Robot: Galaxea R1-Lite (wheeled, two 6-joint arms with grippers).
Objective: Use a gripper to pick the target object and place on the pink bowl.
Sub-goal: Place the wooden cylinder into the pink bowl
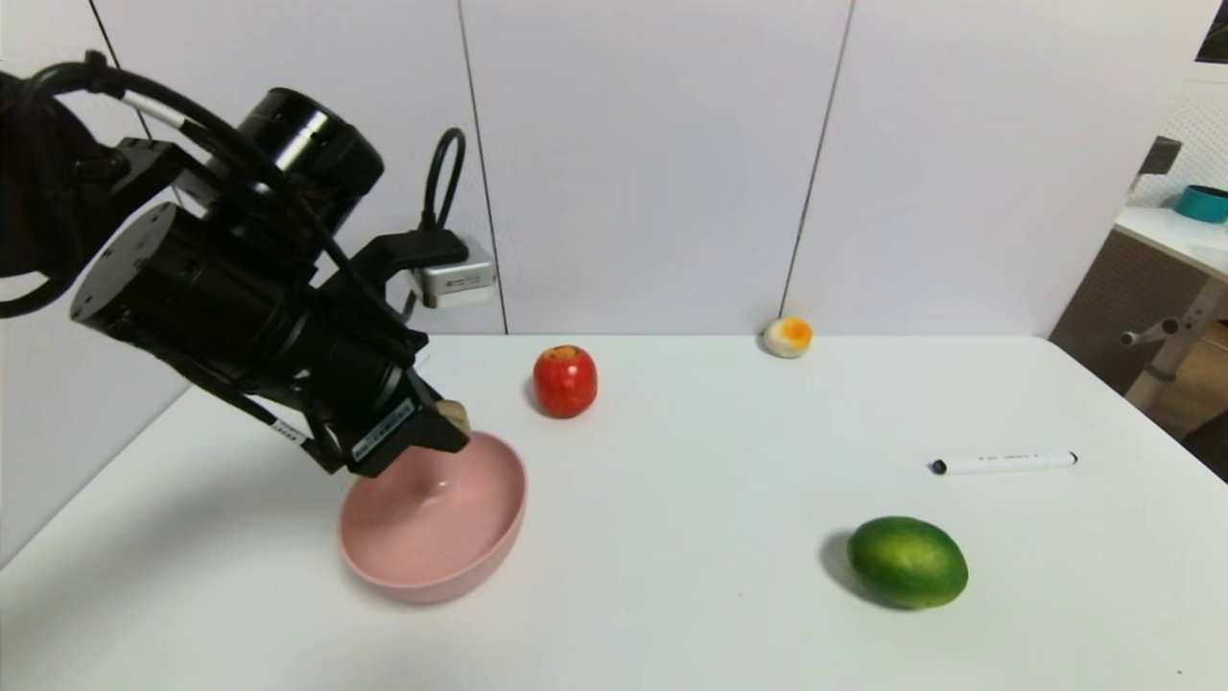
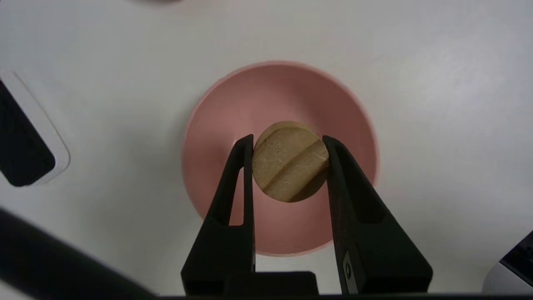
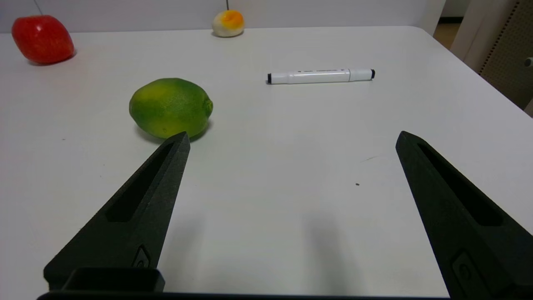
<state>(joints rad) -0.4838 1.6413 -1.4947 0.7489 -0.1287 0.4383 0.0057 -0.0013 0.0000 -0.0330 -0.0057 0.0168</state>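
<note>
Next, my left gripper releases the small tan wooden disc, which hangs above the pink bowl now, on the bottom of the pink bowl [image 1: 440,535] [image 2: 272,156], close to its middle.
My left gripper [image 2: 288,143] is shut on the small tan wooden disc [image 2: 290,161], whose grooved face shows between the two black fingers. It hangs above the inside of the pink bowl [image 2: 233,104], clear of the bowl's floor. In the head view the disc [image 1: 453,414] peeks out behind the left gripper [image 1: 443,434], just over the back rim of the pink bowl [image 1: 451,566] at the table's left. My right gripper [image 3: 291,139] stands open over bare table near the front right, out of the head view.
A red apple [image 1: 565,381] stands behind the bowl. The white-and-orange egg-like lump [image 1: 789,337] lies at the back edge. A green lime [image 1: 908,561] and a white marker [image 1: 1003,463] lie on the right. The white table [image 1: 691,499] ends at a wall behind.
</note>
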